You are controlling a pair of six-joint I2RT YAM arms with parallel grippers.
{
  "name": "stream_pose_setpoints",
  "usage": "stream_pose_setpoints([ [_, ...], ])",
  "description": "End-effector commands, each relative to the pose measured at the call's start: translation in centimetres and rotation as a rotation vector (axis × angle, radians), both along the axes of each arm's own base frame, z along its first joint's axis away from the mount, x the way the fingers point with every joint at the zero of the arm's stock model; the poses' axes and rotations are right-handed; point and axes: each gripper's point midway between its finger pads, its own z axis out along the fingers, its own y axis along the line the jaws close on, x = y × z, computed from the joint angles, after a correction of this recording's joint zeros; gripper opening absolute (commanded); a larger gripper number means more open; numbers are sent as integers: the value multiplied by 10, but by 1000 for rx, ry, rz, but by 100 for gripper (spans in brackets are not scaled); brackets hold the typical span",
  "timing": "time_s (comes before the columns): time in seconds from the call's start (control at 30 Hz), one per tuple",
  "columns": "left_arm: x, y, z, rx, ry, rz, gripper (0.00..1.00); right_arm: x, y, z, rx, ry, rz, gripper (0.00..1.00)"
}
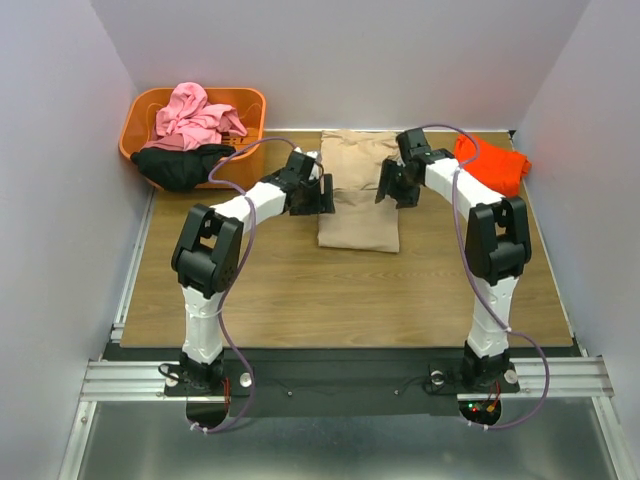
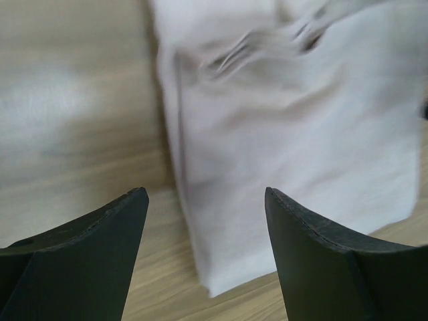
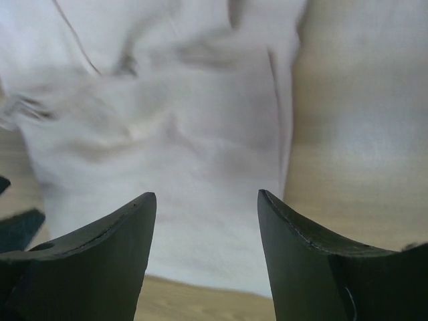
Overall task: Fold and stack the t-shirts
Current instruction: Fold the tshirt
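I need to next grab the tan t-shirt's near corner (image 1: pixel 397 250) (image 3: pixel 270 294), the one on the side towards the orange-red t-shirt, with my right gripper.
A tan t-shirt (image 1: pixel 358 200) lies folded in a long strip at the middle back of the table. My left gripper (image 1: pixel 325 196) is open and empty at its left edge; in the left wrist view the shirt (image 2: pixel 294 147) looks pale, its near corner between my fingers (image 2: pixel 100 247). My right gripper (image 1: pixel 388 190) is open and empty at its right edge; the shirt (image 3: pixel 174 147) fills that wrist view. An orange-red t-shirt (image 1: pixel 493 165) lies folded at the back right. Pink (image 1: pixel 192 115) and black (image 1: pixel 182 166) shirts are in the basket.
An orange plastic basket (image 1: pixel 250 100) stands at the back left corner, the black shirt hanging over its front rim. Grey walls close in the table on the left, back and right. Bare wooden tabletop (image 1: pixel 340 290) lies in front of the tan shirt.
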Motion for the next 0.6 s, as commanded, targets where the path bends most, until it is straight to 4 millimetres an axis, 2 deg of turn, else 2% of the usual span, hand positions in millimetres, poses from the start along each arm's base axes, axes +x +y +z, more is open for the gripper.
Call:
stream_pose_setpoints([
  [0.0,-12,9,14,-11,-25,1,82,-32,-4,14,11,12,13,68],
  [0.17,-22,13,9,18,-10,1,81,-62,-14,2,-1,69,-17,68],
  [0.37,-35,18,6,28,14,12,78,-86,-16,-12,9,127,-24,66],
  [0.57,-49,16,4,25,32,6,72,-104,-15,-24,36,178,-25,61],
])
